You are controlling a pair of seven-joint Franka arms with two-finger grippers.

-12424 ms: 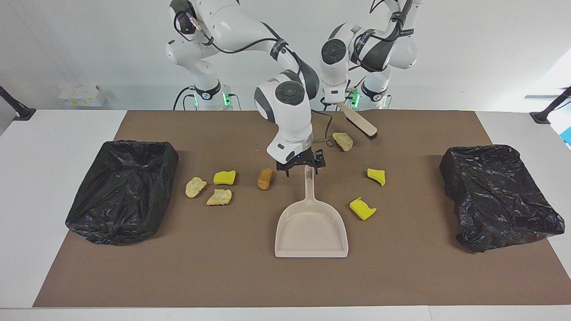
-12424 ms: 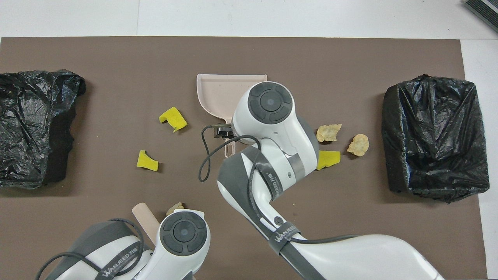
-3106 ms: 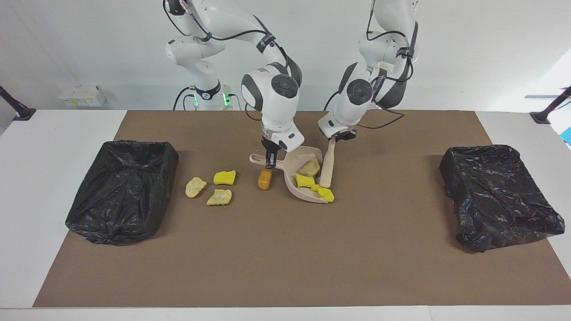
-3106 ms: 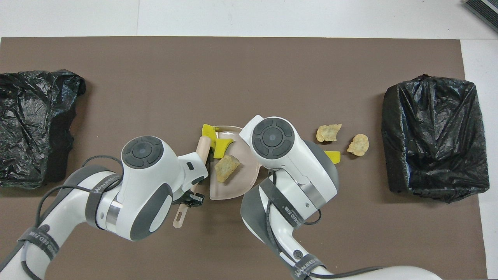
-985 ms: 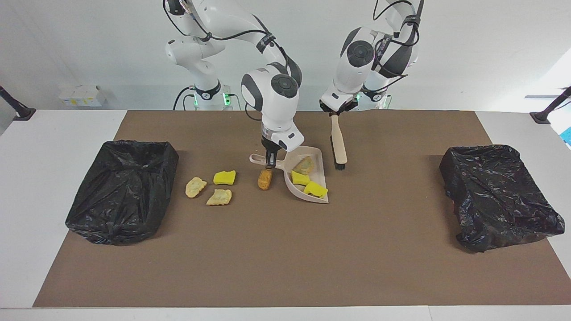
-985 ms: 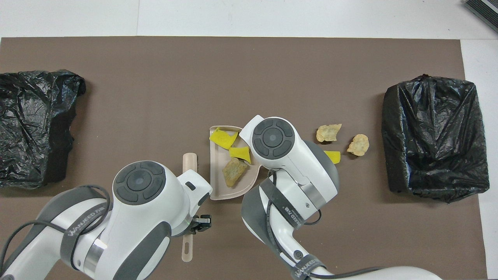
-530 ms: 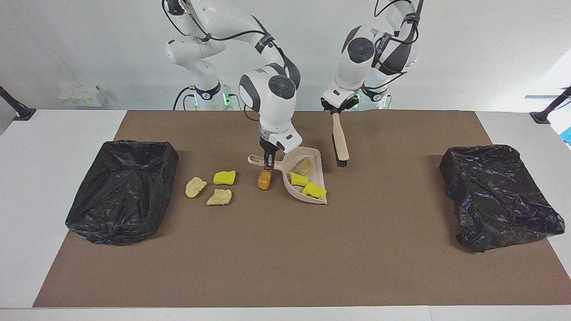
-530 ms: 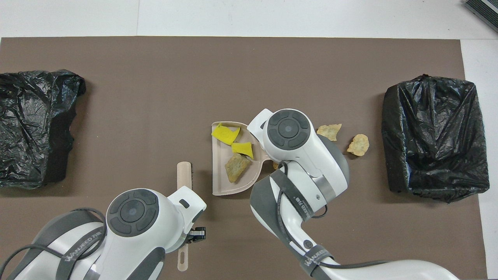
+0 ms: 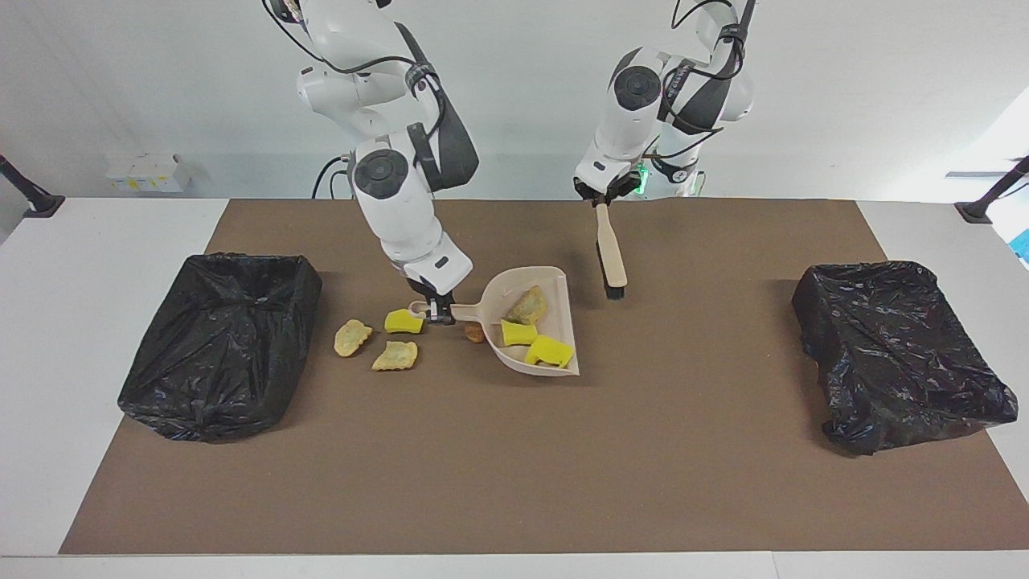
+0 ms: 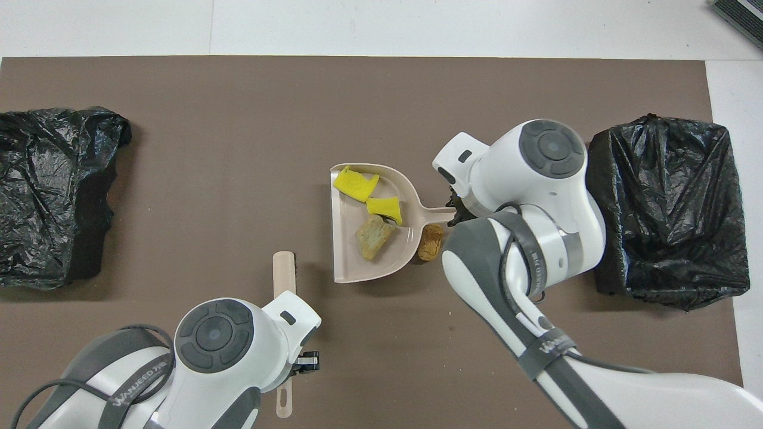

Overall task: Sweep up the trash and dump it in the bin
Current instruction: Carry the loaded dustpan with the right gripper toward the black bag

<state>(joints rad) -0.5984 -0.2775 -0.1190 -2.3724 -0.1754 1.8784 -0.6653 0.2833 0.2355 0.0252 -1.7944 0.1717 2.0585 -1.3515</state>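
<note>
Next, my left gripper releases the brush on the bare brown mat point(image 10: 366, 382) between my arms, nearer me than the dustpan.
My right gripper point(image 9: 438, 310) is shut on the handle of the beige dustpan point(image 9: 492, 291), which is tilted just above the mat. The pan point(image 10: 349, 244) holds trash: two yellow sponge chunks point(image 9: 518, 331) point(image 9: 549, 351) and a tan piece point(image 9: 526, 304). The orange-brown lump point(image 9: 474, 331) lies on the mat by the pan's neck and also shows in the overhead view point(image 10: 430, 242). A yellow chunk point(image 9: 403, 322) and two tan pieces point(image 9: 352, 337) point(image 9: 395, 355) lie beside the right gripper. My left gripper point(image 9: 603, 195) is shut on the brush point(image 9: 611, 253), which hangs bristles down.
A black-lined bin point(image 9: 221, 342) stands at the right arm's end of the brown mat, close to the loose scraps. A second black-lined bin point(image 9: 900, 354) stands at the left arm's end. In the overhead view my right arm hides the three loose scraps.
My right gripper has swung the dustpan toward the right arm's end of the table, its load still inside, and now hangs by the loose yellow chunk. The left gripper with the brush has barely moved.
</note>
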